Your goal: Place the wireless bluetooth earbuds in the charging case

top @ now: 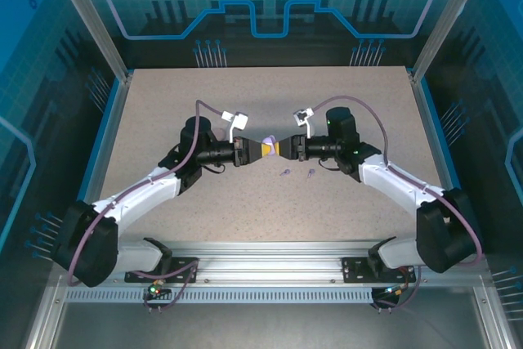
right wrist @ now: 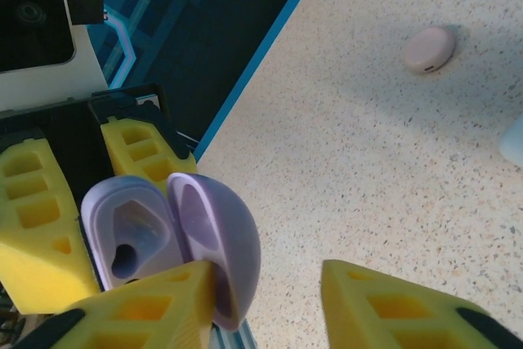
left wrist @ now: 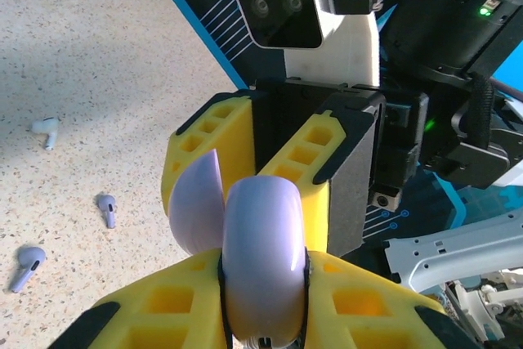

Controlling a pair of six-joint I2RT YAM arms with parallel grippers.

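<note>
My right gripper needs to pinch the case's lid (right wrist: 234, 243), since the case's sockets face it, while my left gripper opens and takes the case's body again with the sockets up.
The purple charging case (left wrist: 263, 259) is pinched on its side in my left gripper (left wrist: 263, 292), which is shut on it above the table's middle (top: 263, 149). Its lid (right wrist: 221, 243) hangs open beside the body (right wrist: 131, 230), whose sockets look empty. My right gripper (right wrist: 265, 284) faces the left one (top: 286, 147) and stands open. The lid lies between its fingers, against the left finger (right wrist: 139, 312), while the other finger (right wrist: 392, 308) stays well apart. Two purple earbuds (left wrist: 106, 208) (left wrist: 26, 266) and a white earbud (left wrist: 45, 131) lie on the table. The purple pair sits just in front of the grippers (top: 285, 172) (top: 311, 173).
A pinkish closed case (right wrist: 428, 48) rests on the speckled table (top: 245, 96), farther off in the right wrist view. A pale object (right wrist: 515, 140) is cut by that view's right edge. Blue walls and metal posts (top: 106, 38) ring the table.
</note>
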